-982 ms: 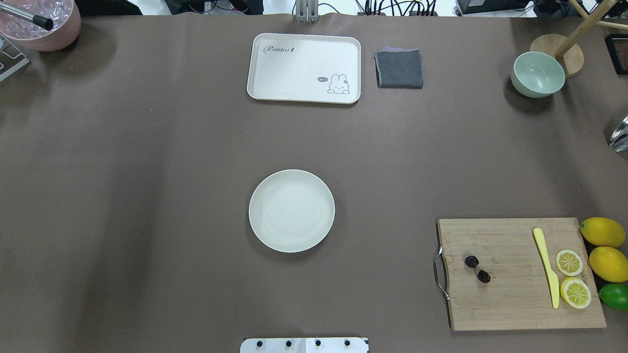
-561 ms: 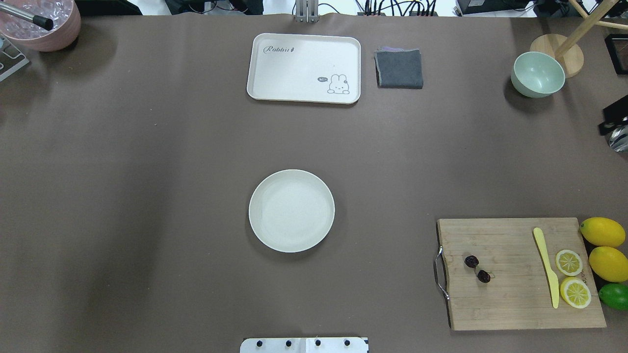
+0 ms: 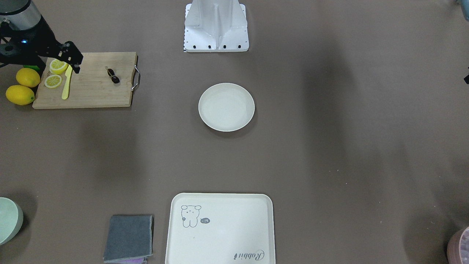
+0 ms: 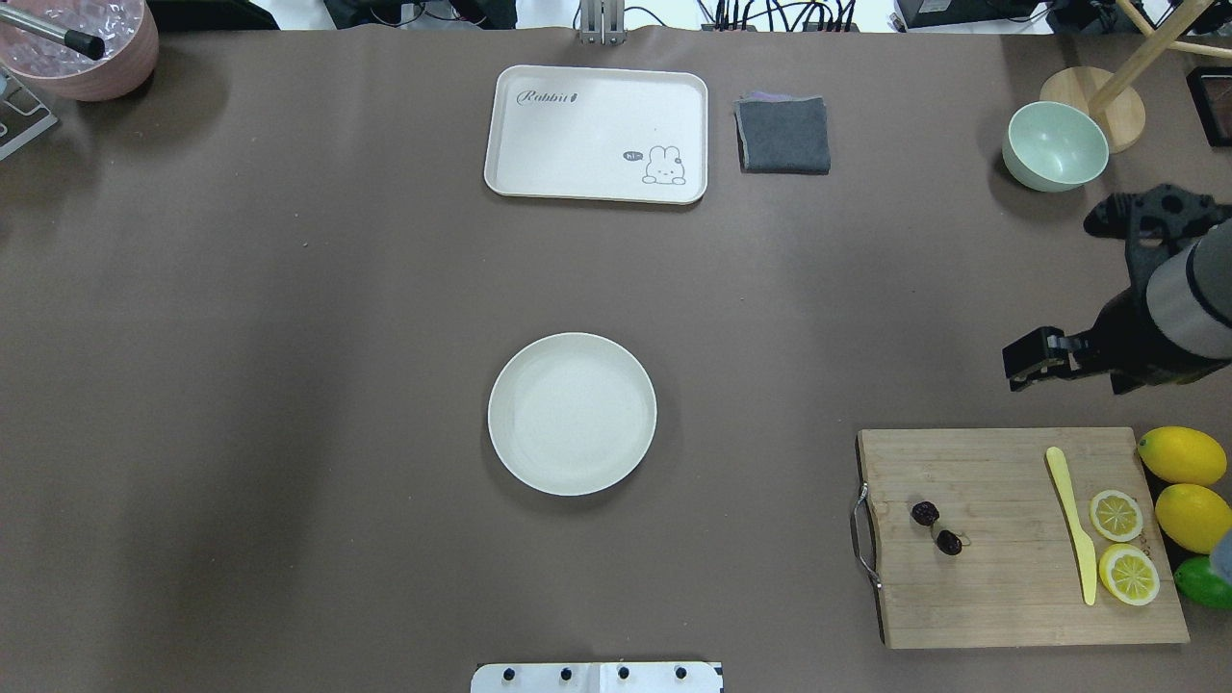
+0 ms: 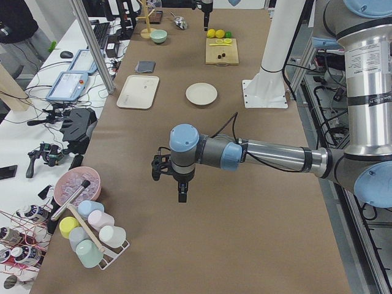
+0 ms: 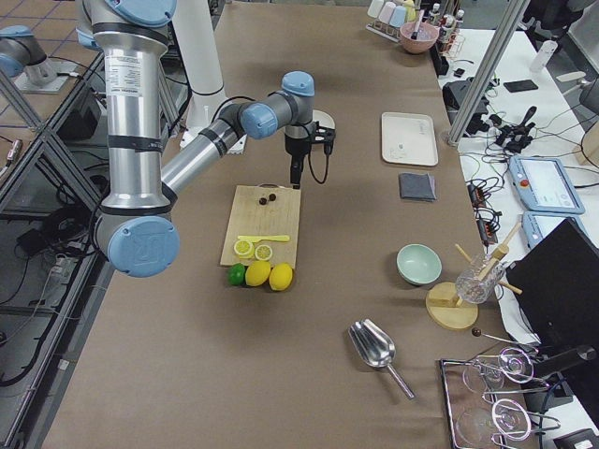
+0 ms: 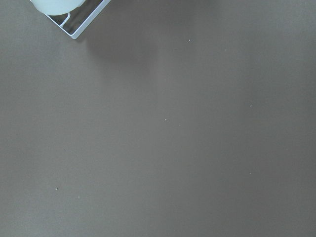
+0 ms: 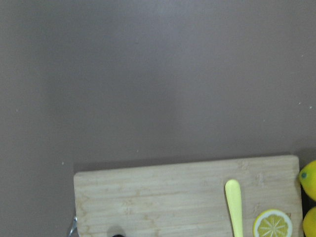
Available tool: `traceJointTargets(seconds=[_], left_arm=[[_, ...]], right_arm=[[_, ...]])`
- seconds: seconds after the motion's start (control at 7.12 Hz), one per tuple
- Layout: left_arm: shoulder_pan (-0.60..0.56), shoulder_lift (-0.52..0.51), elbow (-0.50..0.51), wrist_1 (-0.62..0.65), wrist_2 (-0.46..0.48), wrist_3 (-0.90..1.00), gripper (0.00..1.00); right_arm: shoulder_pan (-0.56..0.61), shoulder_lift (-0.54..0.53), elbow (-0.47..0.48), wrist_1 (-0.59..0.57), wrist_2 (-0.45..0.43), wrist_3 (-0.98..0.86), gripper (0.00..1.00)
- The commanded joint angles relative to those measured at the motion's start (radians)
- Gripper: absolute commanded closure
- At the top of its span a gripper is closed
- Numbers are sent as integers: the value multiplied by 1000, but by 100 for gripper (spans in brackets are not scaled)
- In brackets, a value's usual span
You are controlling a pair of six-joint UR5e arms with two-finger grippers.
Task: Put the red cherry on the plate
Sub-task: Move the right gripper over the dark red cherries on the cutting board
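My right gripper needs to move to the red cherry on the cutting board next and close on the cherry's thin stem point(image 3: 107, 68).
The red cherry point(image 4: 925, 513), a tiny dark pair, lies on the left part of a wooden cutting board point(image 4: 1001, 587), and also shows in the front view point(image 3: 115, 79). The round cream plate point(image 4: 572, 414) sits bare at the table's middle, well left of the board. My right gripper point(image 4: 1035, 361) hangs high beyond the board's far edge, up and right of the cherry; I cannot tell whether it is open or shut. The right wrist view shows the board's far edge point(image 8: 182, 197), the knife, lemons and a bit of the cherry. My left gripper point(image 5: 182, 195) hovers over bare table far from both; its state cannot be told.
On the board lie a yellow knife point(image 4: 1070, 520) and two lemon slices point(image 4: 1116, 515); whole lemons point(image 4: 1182, 454) and a lime point(image 4: 1203, 581) sit at its right. At the back stand a rabbit tray point(image 4: 597, 135), a grey cloth point(image 4: 783, 135) and a green bowl point(image 4: 1055, 146).
My right arm has come into the overhead view from the right edge and now reaches over the table beyond the board. The cherry and plate have not moved.
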Motion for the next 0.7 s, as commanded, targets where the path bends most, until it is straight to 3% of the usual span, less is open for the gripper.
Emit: traceJointTargets(seconds=[0.0,0.28,0.56], left_arm=[[-1,7,2,-1,7,-1,3],[-13,15,-6,-4,17,1,3],[-14,15,2,-2,18,-2,3]], right_arm=[[-259,-135,-4,201,-160,193,0],[-381,-142,-41,222,-224,268,0],[-452,-155,-111,385,-250,354,0]])
